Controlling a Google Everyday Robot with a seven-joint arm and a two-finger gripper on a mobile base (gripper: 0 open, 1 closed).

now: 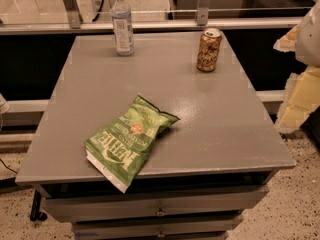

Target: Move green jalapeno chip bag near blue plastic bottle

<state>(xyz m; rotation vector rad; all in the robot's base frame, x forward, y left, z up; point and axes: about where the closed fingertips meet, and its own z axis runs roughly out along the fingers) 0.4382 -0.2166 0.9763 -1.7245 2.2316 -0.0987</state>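
The crumpled far end (154,119) of the green jalapeno chip bag, opposite its white edge, is the next spot my gripper should move to and close on.
The green jalapeno chip bag (129,141) lies flat at the front left of the grey table (220,124), its lower end reaching over the front edge. The plastic bottle (122,23), clear with a white cap and pale label, stands upright at the table's back left. My gripper (284,81) hangs at the right edge of the view, beyond the table's right side and well away from both the bag and the bottle. Its pale yellow fingers (299,101) stand apart with nothing between them.
A tan-orange patterned drink can (209,50) stands upright at the back right of the table. A metal rail (150,27) runs behind the table. Drawers (160,209) sit under the tabletop. Speckled floor (295,204) shows at the lower right.
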